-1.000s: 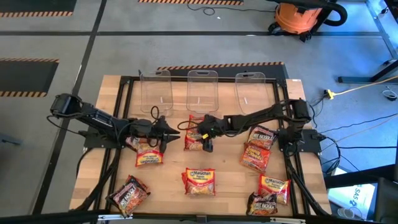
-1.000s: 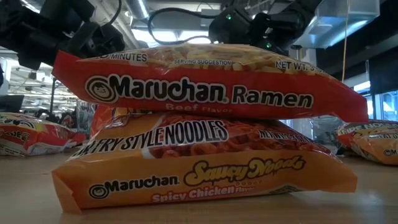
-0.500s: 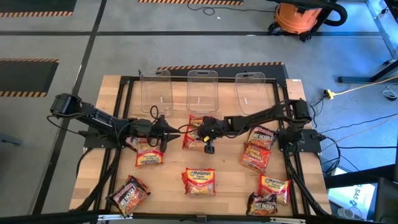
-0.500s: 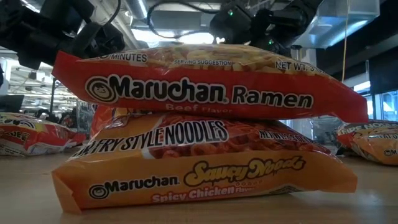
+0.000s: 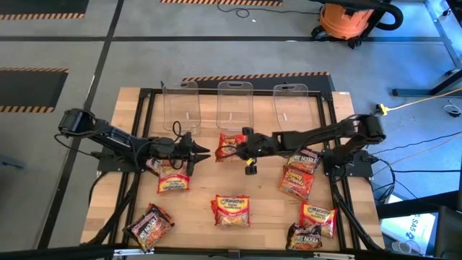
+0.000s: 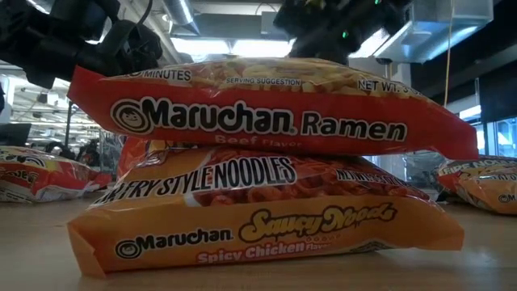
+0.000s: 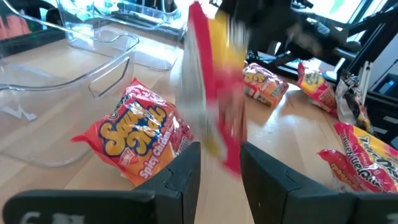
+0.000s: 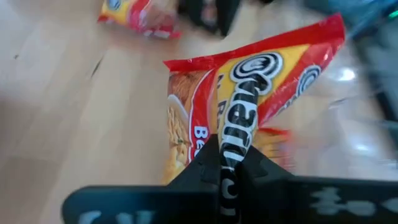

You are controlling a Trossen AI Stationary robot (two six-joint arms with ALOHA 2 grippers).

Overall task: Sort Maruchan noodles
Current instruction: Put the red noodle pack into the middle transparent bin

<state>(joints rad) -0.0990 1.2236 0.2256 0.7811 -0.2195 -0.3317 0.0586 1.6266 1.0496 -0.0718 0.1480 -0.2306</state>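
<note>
The robot's right gripper should release the red and yellow packet in the far half of the middle clear bin (image 5: pixel 237 94).
Maruchan noodle packets lie spread over the wooden table. My right gripper (image 5: pixel 244 149) is shut on a red and yellow packet (image 5: pixel 227 146), held up over the table's middle, short of the middle bin. My left gripper (image 5: pixel 202 152) hovers just left of that packet, open (image 7: pixel 221 165), with nothing between its fingers. An orange Saucy Noodles packet (image 7: pixel 134 140) lies flat on the table under and beside it. Near the front edge a red Beef Ramen packet (image 6: pixel 266 105) rests flat on an orange packet (image 6: pixel 258 218). My right gripper pinches the red packet between its two fingers at the packet's end nearest the table's right (image 8: pixel 233 140), across its Maruchan lettering. The fingers reach in from the table's right. The packet is lifted clear of the table and stands on edge, as the left wrist view shows (image 7: pixel 211 81).
Three clear plastic bins (image 5: pixel 180 105) (image 5: pixel 234 105) (image 5: pixel 290 101) stand along the far edge. More packets lie at the right (image 5: pixel 303 157) (image 5: pixel 296 180) (image 5: pixel 317 217) (image 5: pixel 304 236), and a dark one at the front left (image 5: pixel 149 225). A black frame (image 5: pixel 144 130) borders the table.
My right gripper has taken hold of the red packet that lay at the table's middle and raised it clear, carrying it a little toward the far edge. The packet has turned from flat onto its edge. The right arm's elbow has swung toward the table's right.
</note>
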